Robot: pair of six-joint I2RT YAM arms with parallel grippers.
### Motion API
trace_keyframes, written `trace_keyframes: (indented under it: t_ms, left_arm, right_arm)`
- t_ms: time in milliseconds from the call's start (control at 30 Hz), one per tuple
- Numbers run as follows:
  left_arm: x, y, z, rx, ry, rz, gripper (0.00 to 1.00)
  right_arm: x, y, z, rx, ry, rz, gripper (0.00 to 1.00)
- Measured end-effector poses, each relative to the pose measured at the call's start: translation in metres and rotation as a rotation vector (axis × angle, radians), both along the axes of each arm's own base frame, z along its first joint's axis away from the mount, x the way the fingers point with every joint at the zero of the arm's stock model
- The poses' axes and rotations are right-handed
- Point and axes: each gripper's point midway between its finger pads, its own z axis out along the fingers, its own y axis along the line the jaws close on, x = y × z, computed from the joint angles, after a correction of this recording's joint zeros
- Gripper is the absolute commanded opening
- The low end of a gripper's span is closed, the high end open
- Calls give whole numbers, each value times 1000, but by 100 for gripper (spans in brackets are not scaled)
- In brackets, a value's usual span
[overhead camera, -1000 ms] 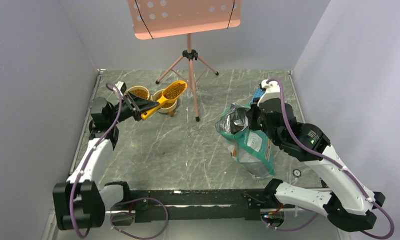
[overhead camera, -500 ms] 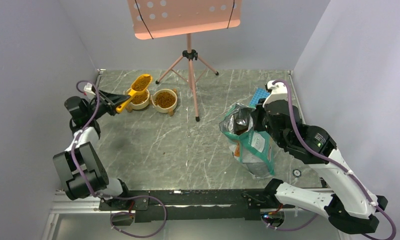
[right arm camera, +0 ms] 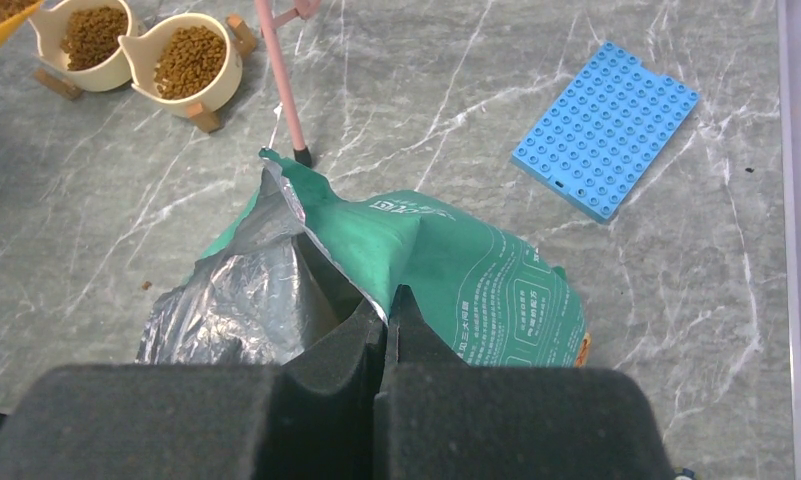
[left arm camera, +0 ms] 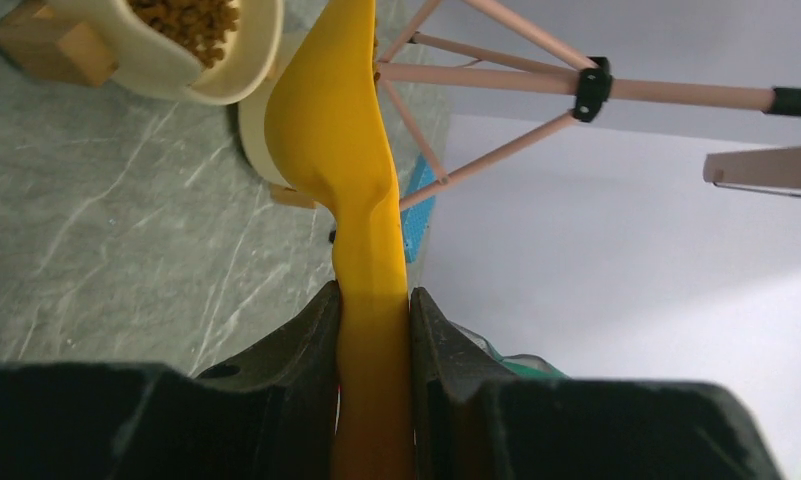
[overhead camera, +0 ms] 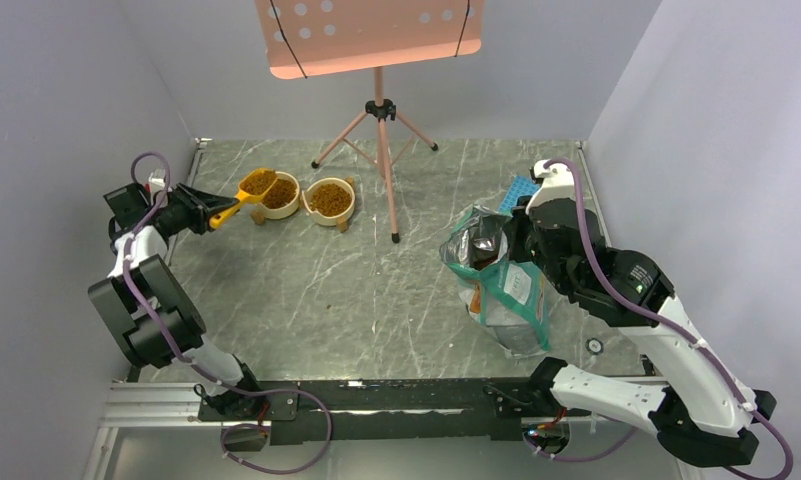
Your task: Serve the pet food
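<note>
The yellow scoop will go down from my left gripper onto the open grey table (overhead camera: 311, 283) in front of the cream bowls.
My left gripper (overhead camera: 204, 210) is shut on the handle of the yellow scoop (overhead camera: 247, 187), whose cup holds brown pet food (overhead camera: 259, 181) at the left rim of the left cream bowl (overhead camera: 290, 207). In the left wrist view the scoop (left arm camera: 336, 140) shows from below, the gripper (left arm camera: 373, 310) clamped on its handle. Both bowls hold pet food (overhead camera: 328, 198), also in the right wrist view (right arm camera: 188, 60). My right gripper (overhead camera: 516, 235) is shut on the rim of the open teal-green bag (overhead camera: 504, 292), pinching its edge (right arm camera: 386, 315).
A pink music stand's tripod (overhead camera: 380, 150) stands behind the bowls, one leg foot (right arm camera: 303, 155) near the bag. A blue studded plate (right arm camera: 604, 128) lies at the back right. Grey walls close both sides.
My left arm swung left and back, carrying the scoop from over the right bowl to the left edge of the left bowl and lowering it. The right gripper and bag barely moved.
</note>
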Motion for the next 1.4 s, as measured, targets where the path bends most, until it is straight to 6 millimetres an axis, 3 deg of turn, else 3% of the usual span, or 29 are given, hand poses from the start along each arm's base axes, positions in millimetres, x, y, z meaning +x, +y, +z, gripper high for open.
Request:
trace_keyframes:
  t_ms: [300, 667, 1100, 1400]
  left_arm:
    - [-2, 8, -38, 37, 158, 8, 0]
    - [11, 21, -35, 156, 213, 17, 0]
    - [35, 7, -24, 371, 344, -6, 0]
    - [35, 1, -14, 560, 438, 6, 0]
  right_arm:
    - [2, 2, 0, -9, 5, 1, 0]
    - [3, 3, 0, -14, 9, 2, 0]
    - [3, 3, 0, -13, 8, 1, 0]
    - [3, 2, 1, -12, 7, 0, 0]
